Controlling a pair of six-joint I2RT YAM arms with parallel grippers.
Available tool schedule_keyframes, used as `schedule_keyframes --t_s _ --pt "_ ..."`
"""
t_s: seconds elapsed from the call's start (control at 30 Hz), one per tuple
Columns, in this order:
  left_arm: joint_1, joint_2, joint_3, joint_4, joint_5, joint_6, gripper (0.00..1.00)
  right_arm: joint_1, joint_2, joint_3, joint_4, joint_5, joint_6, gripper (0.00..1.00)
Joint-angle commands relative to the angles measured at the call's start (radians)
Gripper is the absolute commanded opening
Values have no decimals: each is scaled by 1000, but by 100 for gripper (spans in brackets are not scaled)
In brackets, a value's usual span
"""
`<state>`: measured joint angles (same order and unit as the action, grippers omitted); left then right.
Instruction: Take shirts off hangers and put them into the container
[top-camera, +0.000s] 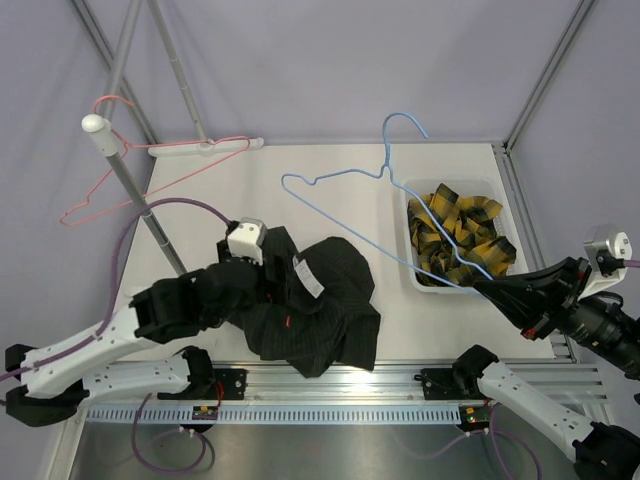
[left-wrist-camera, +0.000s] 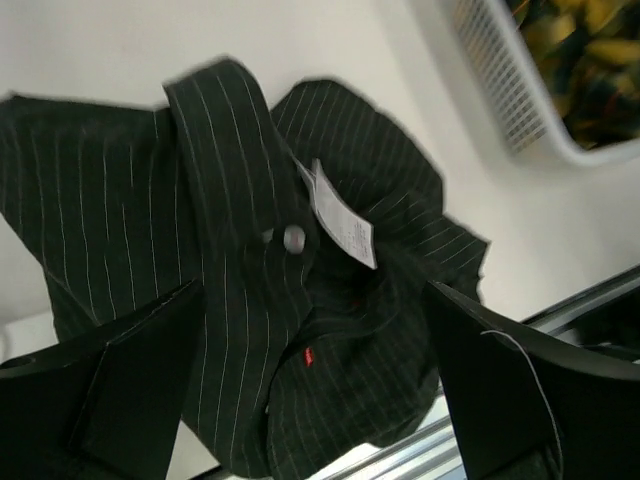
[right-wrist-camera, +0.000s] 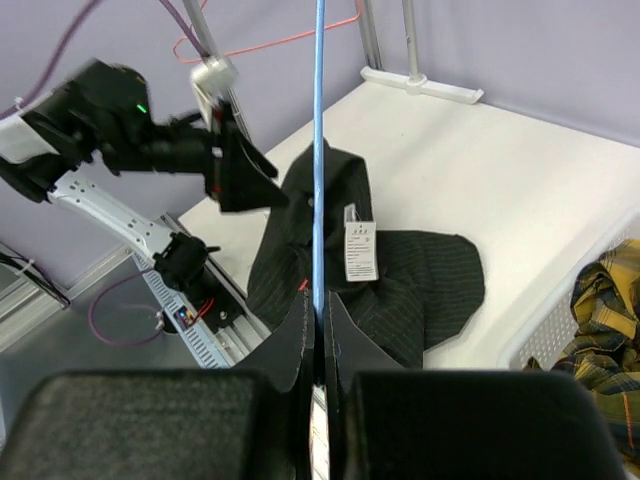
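Note:
Next, my left gripper will go down to the small red tag (top-camera: 288, 321) (left-wrist-camera: 308, 356) on the black pinstriped shirt and close there.
The black pinstriped shirt (top-camera: 320, 305) lies crumpled on the table, off any hanger, white neck label (left-wrist-camera: 340, 215) facing up. My left gripper (top-camera: 272, 283) hovers just above the shirt (left-wrist-camera: 250, 300), open, fingers (left-wrist-camera: 130, 385) wide apart and holding nothing. My right gripper (top-camera: 485, 289) is shut on one end corner of the bare light blue hanger (top-camera: 385, 170), which slants above the table and the container. In the right wrist view the gripper (right-wrist-camera: 320, 320) pinches the light blue hanger (right-wrist-camera: 319, 150). The yellow-and-black plaid shirt (top-camera: 460, 240) fills the white lattice container (top-camera: 452, 184).
One pink hanger hangs bare at the back left by the grey rail pole (top-camera: 140, 205), which slants over the table's left side. A white rail foot (top-camera: 225, 146) lies at the back edge. Frame posts stand at the back corners. The container sits at the right edge.

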<state>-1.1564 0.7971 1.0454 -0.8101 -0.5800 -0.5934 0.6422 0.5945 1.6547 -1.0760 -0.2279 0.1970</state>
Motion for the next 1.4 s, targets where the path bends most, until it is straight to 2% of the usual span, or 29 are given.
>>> schedule_keyframes --t_s 0.0,0.13,0.3,0.4,0.47,0.53,0.57,0.63,0.67,0.77,0.87,0.9,1.13,1.27,1.37 --pt "0 34 -68 31 -55 -106 93 2 22 49 28 15 5 0" --pt "-2 115 -110 32 -107 -152 94 4 66 65 63 -59 13 0" --pt "-2 278 -159 -12 -165 -322 96 2 171 -13 198 -218 10 0" --pt "-2 427 -200 40 -103 -390 93 2 238 -65 295 -284 -4 0" --pt "-11 480 -257 139 -32 -407 84 2 290 -82 367 -300 -19 0" --pt "-23 524 -304 211 34 -419 81 5 358 -99 427 -324 -31 0" --pt "-29 528 -350 276 54 -436 70 11 379 -102 450 -324 -34 0" --pt "-51 527 -393 337 94 -445 62 55 424 -102 503 -298 -60 0" --pt "-55 525 -409 365 97 -462 51 75 474 -98 517 -289 -73 0" --pt "-62 514 -452 383 98 -474 39 135 589 -56 557 -294 -113 0" --pt "-62 519 -475 387 101 -474 13 175 714 11 587 -283 -152 0" --pt "-62 519 -479 391 106 -474 0 180 744 45 594 -280 -162 0" --pt "-114 513 -479 425 121 -465 0 200 977 201 625 -275 -234 0" --pt "-140 531 -456 425 123 -470 0 211 1044 266 623 -238 -266 0" --pt "-152 551 -447 437 124 -471 0 211 1108 333 588 -281 -291 0"
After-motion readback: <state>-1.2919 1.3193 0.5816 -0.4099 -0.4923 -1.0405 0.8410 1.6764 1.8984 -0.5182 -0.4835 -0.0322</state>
